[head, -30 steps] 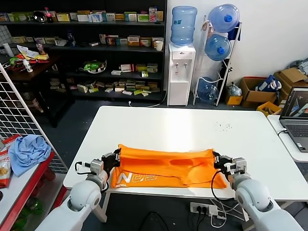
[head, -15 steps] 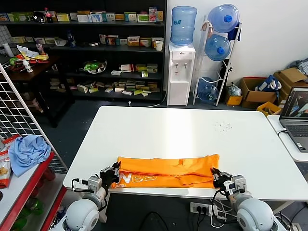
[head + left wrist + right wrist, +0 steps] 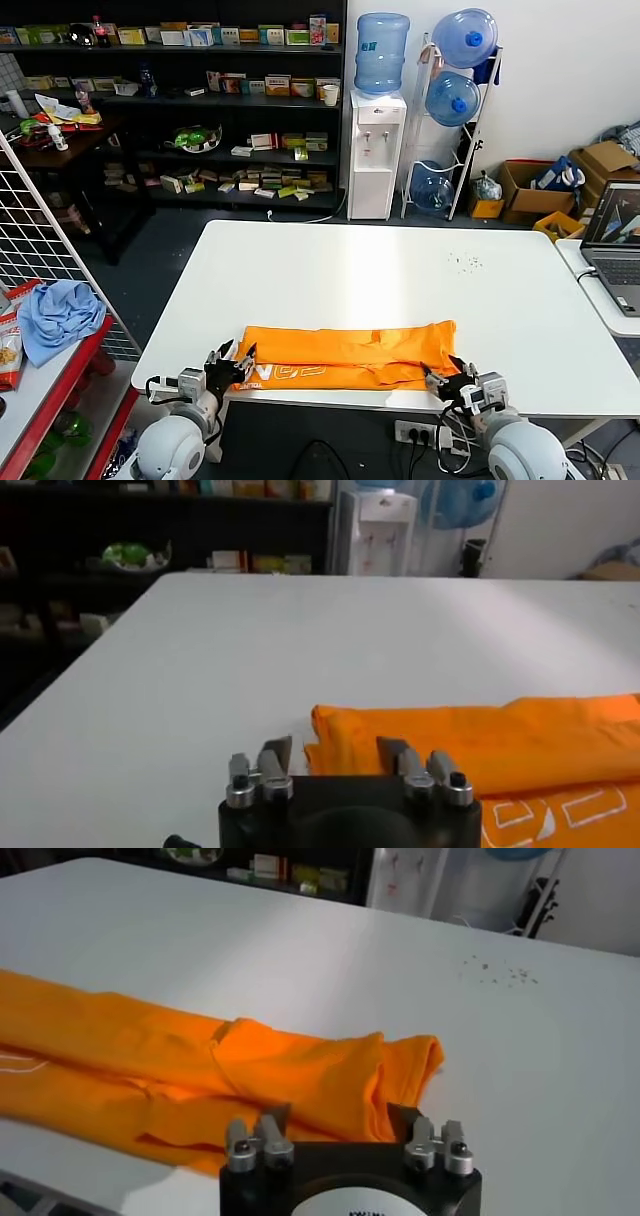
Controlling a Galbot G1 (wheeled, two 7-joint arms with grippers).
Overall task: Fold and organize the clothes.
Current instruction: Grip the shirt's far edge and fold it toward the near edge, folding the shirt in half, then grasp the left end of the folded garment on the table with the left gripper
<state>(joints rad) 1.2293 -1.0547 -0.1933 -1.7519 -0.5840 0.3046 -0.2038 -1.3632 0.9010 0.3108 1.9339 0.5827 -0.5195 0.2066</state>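
The rumpled end of the orange T-shirt lies against the robot's right gripper, so next the left gripper grips the T-shirt's lettered end (image 3: 258, 371) and pulls the T-shirt clear before folding it.
The clothes are one orange T-shirt (image 3: 345, 356), folded into a long flat band along the near edge of the white table (image 3: 380, 265), with white lettering showing at its left end. My left gripper (image 3: 232, 362) is open at the band's left end; in the left wrist view the T-shirt's (image 3: 480, 748) corner lies just ahead of the open left gripper (image 3: 336, 755). The right gripper (image 3: 445, 382) is open at the band's right end. In the right wrist view the T-shirt (image 3: 200, 1058) lies rumpled in front of the spread right gripper (image 3: 338, 1120).
A light blue cloth (image 3: 60, 315) lies on a red shelf to the left, in front of a wire grid (image 3: 40, 230). A laptop (image 3: 615, 240) sits on a side table at the right. Shelves and a water dispenser (image 3: 377, 150) stand beyond the table.
Both grippers went from shut on the T-shirt's ends to open and drew back toward the near edge. The T-shirt dropped from a wider spread into a narrow flat band.
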